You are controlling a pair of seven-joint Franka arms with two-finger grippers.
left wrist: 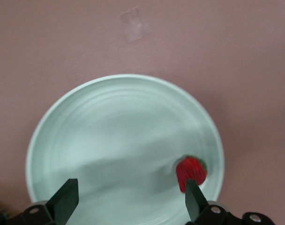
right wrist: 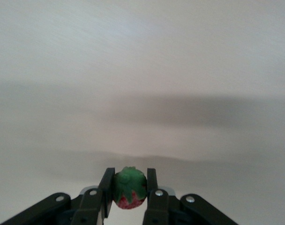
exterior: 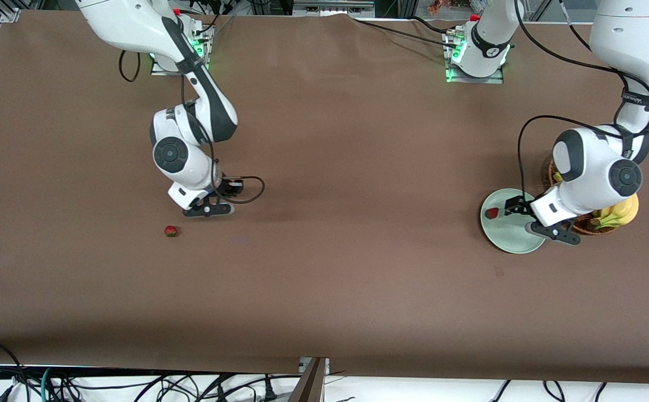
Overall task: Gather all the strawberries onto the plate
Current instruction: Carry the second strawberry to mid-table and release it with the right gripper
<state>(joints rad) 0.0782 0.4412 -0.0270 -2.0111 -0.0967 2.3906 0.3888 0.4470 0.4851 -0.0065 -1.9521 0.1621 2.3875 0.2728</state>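
The robot's right gripper should release its strawberry on the bare brown cloth [exterior: 388,207] a little short of the plate.
The pale mint-green plate [exterior: 517,237] lies at the left arm's end of the table, next to the basket. One strawberry [exterior: 491,213] lies in it near the rim, and it also shows in the left wrist view [left wrist: 191,172]. My left gripper [exterior: 511,207] hangs open and empty just over the plate [left wrist: 123,122], with one finger beside that berry. My right gripper [exterior: 207,209] is shut on a second strawberry [right wrist: 129,187], green cap showing, low over the bare cloth. A third strawberry [exterior: 172,230] lies on the table, a little nearer the front camera than the right gripper.
A brown wicker basket [exterior: 586,226] with bananas [exterior: 617,215] stands right beside the plate, partly under the left arm's wrist. A brown cloth covers the table. Cables trail from the right wrist [exterior: 249,190].
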